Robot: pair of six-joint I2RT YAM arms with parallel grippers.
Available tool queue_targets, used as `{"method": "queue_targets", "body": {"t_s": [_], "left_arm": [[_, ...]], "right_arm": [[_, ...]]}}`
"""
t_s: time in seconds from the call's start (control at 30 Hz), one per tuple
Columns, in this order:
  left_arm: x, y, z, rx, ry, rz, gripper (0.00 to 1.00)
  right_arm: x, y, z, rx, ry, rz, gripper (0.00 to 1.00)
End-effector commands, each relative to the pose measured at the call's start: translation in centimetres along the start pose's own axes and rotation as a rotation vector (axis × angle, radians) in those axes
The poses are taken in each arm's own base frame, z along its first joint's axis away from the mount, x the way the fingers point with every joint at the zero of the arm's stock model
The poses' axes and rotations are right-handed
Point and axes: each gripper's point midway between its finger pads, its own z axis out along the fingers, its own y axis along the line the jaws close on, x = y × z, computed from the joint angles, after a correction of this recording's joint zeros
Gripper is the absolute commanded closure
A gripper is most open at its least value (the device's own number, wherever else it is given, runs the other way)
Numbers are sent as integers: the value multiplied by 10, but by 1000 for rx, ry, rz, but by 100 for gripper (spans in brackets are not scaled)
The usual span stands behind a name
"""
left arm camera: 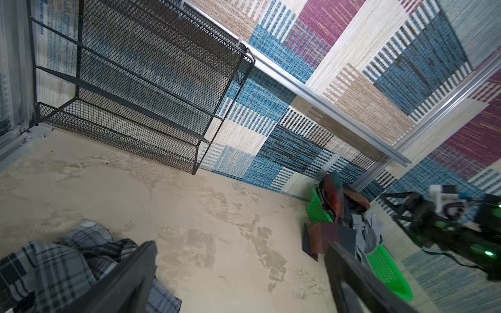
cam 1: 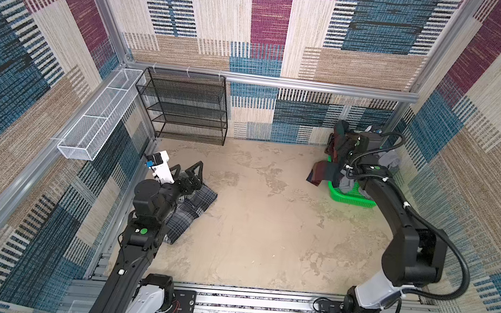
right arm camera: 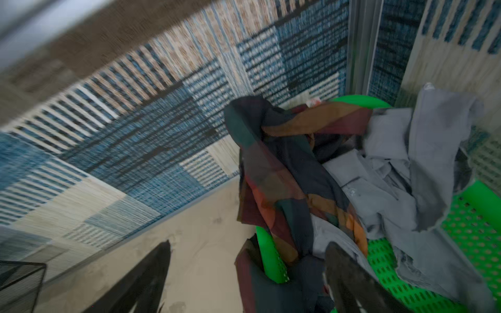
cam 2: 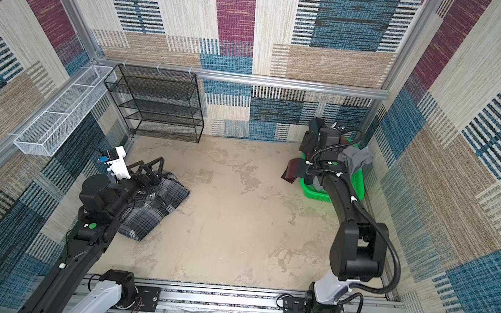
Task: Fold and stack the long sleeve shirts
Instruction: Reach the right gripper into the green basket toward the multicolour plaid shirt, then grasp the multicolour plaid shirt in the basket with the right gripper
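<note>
The robot's right gripper will close on the far end (cam 1: 339, 132) (right arm camera: 260, 142) of the navy, orange, red and green shirt, by the back corner of the green basket.
The grey-black-white plaid shirt (cam 1: 198, 202) (cam 2: 160, 205) (left arm camera: 54, 265) lies bunched on the table at the left. My left gripper (cam 1: 188, 174) (cam 2: 149, 169) (left arm camera: 241, 244) hovers over its far edge, open, with only bare table between the fingers. The navy, orange, red and green shirt (cam 1: 320, 174) (cam 2: 292, 172) (right arm camera: 271, 168) (left arm camera: 333, 197) spills over the rim of a green basket (cam 1: 352, 199) (cam 2: 318, 194) (right arm camera: 474, 206) at the back right. My right gripper (cam 1: 341, 154) (cam 2: 312, 144) (right arm camera: 249, 245) is open, with its jaws astride that shirt and the basket rim.
Plain grey garments (right arm camera: 423, 162) (cam 2: 356, 159) fill the green basket beside the checked shirt. A black mesh shelf rack (cam 1: 188, 106) stands against the back wall at the left. A white wire basket (cam 1: 98, 116) hangs on the left wall rail.
</note>
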Motion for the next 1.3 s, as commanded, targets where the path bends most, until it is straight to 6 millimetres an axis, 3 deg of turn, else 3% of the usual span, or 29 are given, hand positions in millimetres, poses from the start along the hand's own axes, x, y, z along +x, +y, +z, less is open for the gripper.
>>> {"method": "queue_targets", "body": {"t_s": [0.0, 0.17, 0.3, 0.43, 0.57, 0.67, 0.8, 0.9, 1.07, 1.17, 1.27], "left_arm": [[34, 21, -13, -132, 134, 58, 1], [40, 13, -16, -112, 138, 83, 2], [42, 13, -13, -117, 149, 74, 4], [46, 12, -10, -108, 166, 58, 6], [48, 11, -8, -98, 174, 53, 8], [49, 10, -6, -95, 180, 53, 8], [47, 10, -7, -96, 176, 54, 9], [47, 10, -7, -95, 176, 55, 9], [47, 10, -8, -95, 173, 57, 10], [46, 10, -10, -94, 166, 57, 9], [45, 10, -12, -93, 163, 57, 10]], "right_arm": [[17, -16, 29, 106, 56, -37, 9], [6, -9, 75, 145, 46, -69, 14], [-3, -21, 111, 184, 33, -87, 14], [6, -31, 147, 203, 97, -115, 21], [9, -17, 163, 131, 97, -135, 37], [9, -10, 170, 99, 99, -139, 58], [10, 7, 169, 12, 125, -130, 86], [4, 26, 156, -79, 136, -109, 100], [-27, 50, 113, -138, 63, -100, 100], [-44, 49, 88, -122, 15, -90, 100], [-48, 42, 75, -90, 8, -94, 100]]}}
